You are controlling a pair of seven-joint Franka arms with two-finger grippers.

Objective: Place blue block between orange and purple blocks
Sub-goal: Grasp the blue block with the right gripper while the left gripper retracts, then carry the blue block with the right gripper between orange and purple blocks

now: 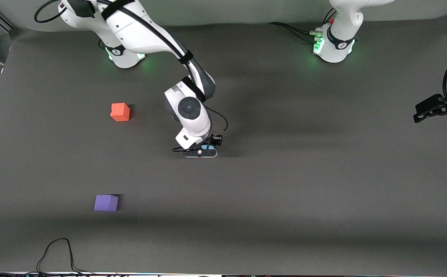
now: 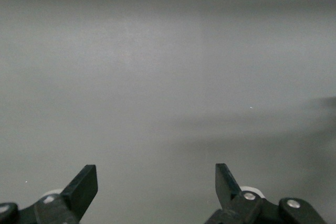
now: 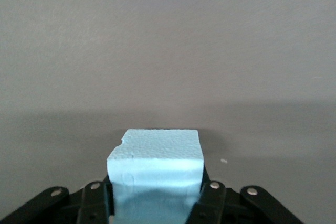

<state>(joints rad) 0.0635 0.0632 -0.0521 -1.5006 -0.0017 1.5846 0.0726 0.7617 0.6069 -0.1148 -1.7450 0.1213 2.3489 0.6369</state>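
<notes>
Next, my right gripper puts the blue block on the table (image 1: 115, 154) between the orange and purple blocks, nearer the orange one.
The blue block (image 3: 156, 166) sits between the fingers of my right gripper (image 1: 205, 151), which is shut on it low at the grey table, near the middle. Only a sliver of the blue block (image 1: 209, 147) shows in the front view. The orange block (image 1: 120, 112) lies toward the right arm's end of the table, farther from the front camera. The purple block (image 1: 106, 202) lies nearer to the front camera, roughly in line with the orange one. My left gripper (image 1: 434, 108) waits open and empty at the left arm's end of the table, over bare mat (image 2: 156, 182).
A black cable (image 1: 58, 252) loops on the mat by the table's front edge, near the purple block. The two arm bases (image 1: 125, 57) (image 1: 334, 48) stand along the back edge.
</notes>
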